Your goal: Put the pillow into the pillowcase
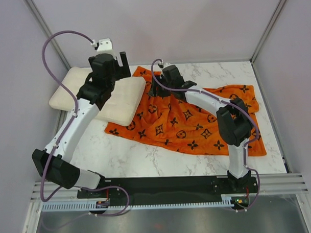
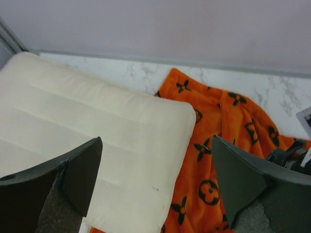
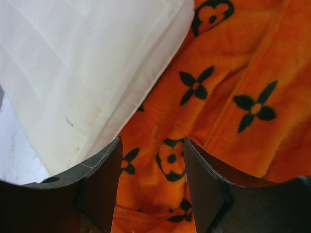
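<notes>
The pillow is lying at a slant over the edge of the pillowcase, so next my left gripper pinches the middle of the pillow's end (image 1: 136, 101) and straightens the pillow before pushing it in.
The cream pillow (image 1: 121, 100) lies at the back left, its right end resting on the left edge of the orange pillowcase (image 1: 196, 125), which is spread wrinkled across the middle and right. My left gripper (image 1: 114, 71) hovers over the pillow, wide open; in the left wrist view (image 2: 158, 177) the pillow (image 2: 97, 126) and pillowcase (image 2: 228, 121) lie below its jaws. My right gripper (image 1: 160, 87) is at the pillowcase's far left edge beside the pillow. In the right wrist view (image 3: 153, 167) it is open, straddling a raised fold of pillowcase (image 3: 218, 87), with the pillow (image 3: 82, 63) at its left.
The white marble table (image 1: 146, 157) is boxed in by grey walls at the back and both sides. The pillow's left end overhangs the table's left edge. Purple cables loop above both arms. The right wrist (image 2: 291, 153) shows at the right of the left wrist view.
</notes>
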